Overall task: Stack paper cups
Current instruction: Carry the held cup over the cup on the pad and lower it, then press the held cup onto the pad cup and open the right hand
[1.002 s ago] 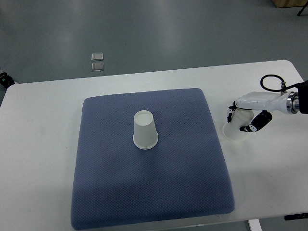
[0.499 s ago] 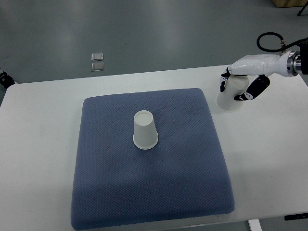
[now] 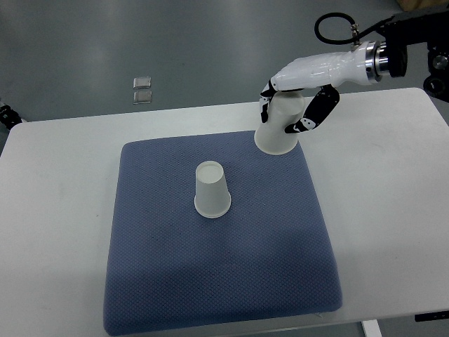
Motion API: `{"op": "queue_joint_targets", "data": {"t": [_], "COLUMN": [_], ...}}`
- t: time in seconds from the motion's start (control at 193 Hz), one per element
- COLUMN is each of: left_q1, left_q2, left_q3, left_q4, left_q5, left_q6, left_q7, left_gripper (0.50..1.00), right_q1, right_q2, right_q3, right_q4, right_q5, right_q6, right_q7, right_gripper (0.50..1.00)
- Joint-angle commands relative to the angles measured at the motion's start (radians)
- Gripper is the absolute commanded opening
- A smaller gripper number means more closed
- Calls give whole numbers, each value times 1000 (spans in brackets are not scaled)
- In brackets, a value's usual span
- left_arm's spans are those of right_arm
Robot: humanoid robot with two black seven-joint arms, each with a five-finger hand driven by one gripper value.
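Next, I release my right gripper's white paper cup over the top of the cup standing on the blue mat (image 3: 216, 170).
A white paper cup (image 3: 212, 189) stands upside down near the middle of the blue mat (image 3: 217, 281). My right hand (image 3: 291, 105) is shut on a second white paper cup (image 3: 280, 128), also mouth down, and holds it in the air over the mat's far right corner. The held cup is up and to the right of the standing cup, well apart from it. The right arm comes in from the upper right. Only the tip of the left gripper shows, at the left edge.
The mat lies on a white table (image 3: 63, 210). Two small square objects (image 3: 142, 89) lie on the grey floor beyond the table's far edge. A black cable (image 3: 333, 21) loops above the right wrist.
My right hand has lifted the cup off the table at the right of the mat and carried it up and to the left, over the mat's far right corner.
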Motion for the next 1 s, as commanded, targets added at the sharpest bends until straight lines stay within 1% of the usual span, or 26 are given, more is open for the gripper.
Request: {"op": "queue_joint_targets", "data": {"t": [0.0,0.078,0.244,0.488,0.862,0.997], "left_q1": [1,1,1,-1,1,1], "left_q2": [0,0,0,0,0,0], "left_q3": [0,0,0,0,0,0], "left_q4": [0,0,0,0,0,0], "left_q5": [0,0,0,0,0,0], "left_q6": [0,0,0,0,0,0], "left_q7": [0,0,0,0,0,0], "left_gripper": [1000,1000,1000,1000,1000,1000], "right_q1": [32,46,50,54,37,23], "right_q2": [52,104,181,270,333,339], "right_q3": [6,6,3,-2,-11,-13], "right_q4": [-2,-3,-13,-49,-152,-177], "right_q5": [3,3,3,1,-11,-13], "right_q6": [20,28,31,39,36,42], "right_q7": [0,0,-3,-6,-8,-6], "right_gripper": [637,637,637,639,641,641]}}
